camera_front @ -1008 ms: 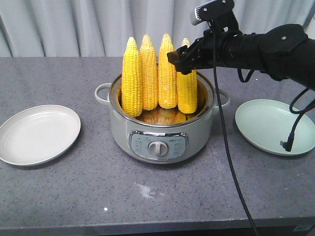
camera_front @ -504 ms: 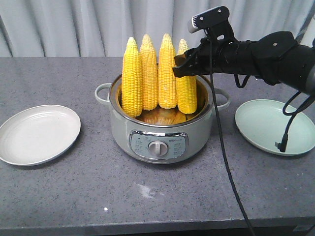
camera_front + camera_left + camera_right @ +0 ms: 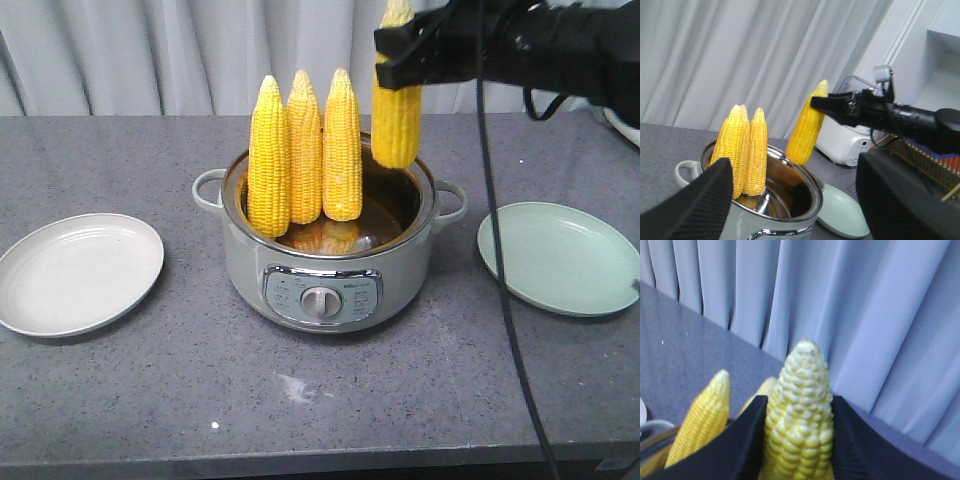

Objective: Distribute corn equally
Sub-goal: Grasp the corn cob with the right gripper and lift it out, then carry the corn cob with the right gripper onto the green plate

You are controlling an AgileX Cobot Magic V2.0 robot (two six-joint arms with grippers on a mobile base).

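My right gripper is to release the corn cob, now hanging upright above the pot's rim, on the pale green plate (image 3: 545,250), just to the pot side of the plate's middle.
Three corn cobs (image 3: 304,150) stand upright in the steel pot (image 3: 330,262) at the table's middle. My right gripper (image 3: 402,52) is shut on the upper part of the fourth corn cob (image 3: 396,115), which hangs upright above the pot's right rim, its base clear of the pot. In the right wrist view the black fingers (image 3: 747,442) clamp that cob (image 3: 801,415) on both sides. My left gripper (image 3: 795,172) is open and holds nothing. It looks at the pot (image 3: 790,200) from the left and sees the lifted cob (image 3: 807,127).
A white plate (image 3: 75,272) lies left of the pot and a pale green plate (image 3: 560,258) lies to its right. A white appliance (image 3: 845,145) and a wire rack (image 3: 920,155) stand beyond the green plate (image 3: 842,217). Curtains hang behind the table.
My right gripper, shut on the rightmost cob, has risen and drawn the cob up out of the pot. The other three cobs have not moved.
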